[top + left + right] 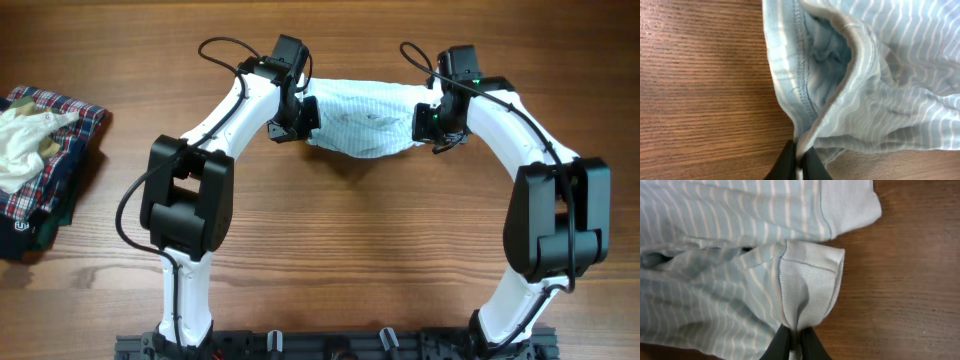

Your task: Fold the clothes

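Note:
Next, my right gripper releases the ribbed cuff at the near edge of the second cuff [416, 107] [839, 232] on the table.
A light blue and white striped garment [365, 118] lies stretched between my two grippers at the far middle of the wooden table. My left gripper [303, 118] is shut on its left edge, pinching the hem [800, 150]. My right gripper [428, 122] is shut on its right edge, pinching a ribbed cuff [807, 287]. In the left wrist view [880, 75] the cloth hangs in folds above the wood. In the right wrist view [715, 255] a second cuff [850, 205] lies flat on the table.
A pile of other clothes [40, 160], plaid, white and dark green, sits at the left edge of the table. Bare wood [370, 250] lies in front of the garment between the arms.

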Tool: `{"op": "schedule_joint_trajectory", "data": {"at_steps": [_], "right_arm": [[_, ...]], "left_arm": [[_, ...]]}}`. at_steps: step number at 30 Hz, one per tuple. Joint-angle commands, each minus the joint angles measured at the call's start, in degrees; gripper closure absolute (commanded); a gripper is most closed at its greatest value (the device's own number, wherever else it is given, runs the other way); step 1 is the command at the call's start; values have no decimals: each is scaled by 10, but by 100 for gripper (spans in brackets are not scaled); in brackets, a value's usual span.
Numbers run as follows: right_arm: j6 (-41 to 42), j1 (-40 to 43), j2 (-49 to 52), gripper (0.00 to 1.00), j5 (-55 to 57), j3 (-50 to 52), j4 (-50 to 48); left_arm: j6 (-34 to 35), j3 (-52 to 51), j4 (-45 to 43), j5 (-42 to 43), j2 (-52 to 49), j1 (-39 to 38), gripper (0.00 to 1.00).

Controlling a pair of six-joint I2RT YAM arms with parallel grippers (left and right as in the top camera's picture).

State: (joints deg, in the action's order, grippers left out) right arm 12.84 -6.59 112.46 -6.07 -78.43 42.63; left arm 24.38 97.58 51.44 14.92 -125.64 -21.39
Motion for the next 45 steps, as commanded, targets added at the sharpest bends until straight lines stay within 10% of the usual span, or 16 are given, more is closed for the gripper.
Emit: {"op": "schedule_joint_trajectory", "data": {"at_steps": [1,45], "right_arm": [[21,-1,-9,96,-13,-41,20],[175,33,10,96,-9,-108,62]], "left_arm": [[1,27,2,3,-9,0,96],[16,140,-53,-80,-14,26,96]]}}
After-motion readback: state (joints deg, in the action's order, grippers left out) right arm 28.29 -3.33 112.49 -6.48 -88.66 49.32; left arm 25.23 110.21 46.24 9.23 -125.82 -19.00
